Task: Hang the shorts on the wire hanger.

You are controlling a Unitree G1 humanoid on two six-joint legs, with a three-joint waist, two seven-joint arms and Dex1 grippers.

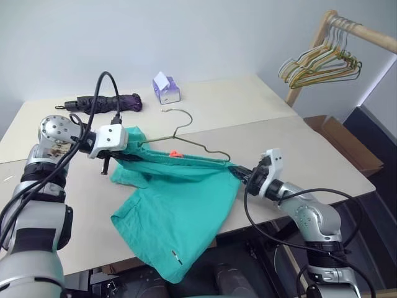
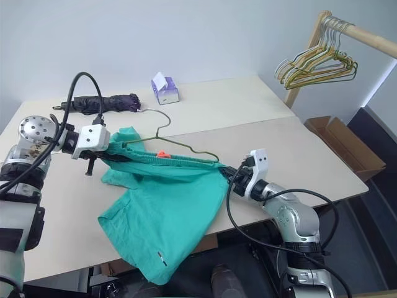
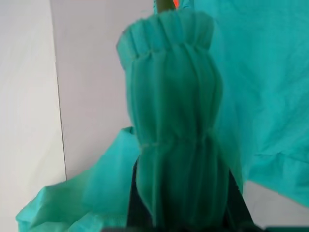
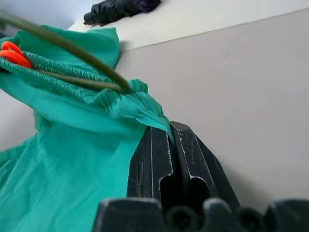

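My right fingertips pinch the waistband corner's bunched fold, so they should open and take the elastic rim (image 4: 137, 92) deeper.
The teal shorts (image 1: 177, 211) hang stretched between both grippers above the table, with the waistband pulled taut and the legs drooping over the front edge. My left gripper (image 1: 126, 155) is shut on the gathered waistband (image 3: 174, 121) at one end. At the other end my right gripper (image 1: 239, 172) is shut on the waistband's corner (image 4: 145, 108). The wire hanger (image 1: 176, 133) has its lower part tucked inside the waistband, and its hook rises toward the back. Its wire (image 4: 72, 48) runs into the fabric beside the orange tag (image 4: 12, 54).
A dark folded umbrella (image 1: 105, 102) and a purple tissue box (image 1: 166, 89) lie at the back of the table (image 1: 298, 143). A wooden rack with bunched hangers (image 1: 322, 62) stands at the right rear, and a cardboard box (image 1: 347, 146) sits on the floor below it.
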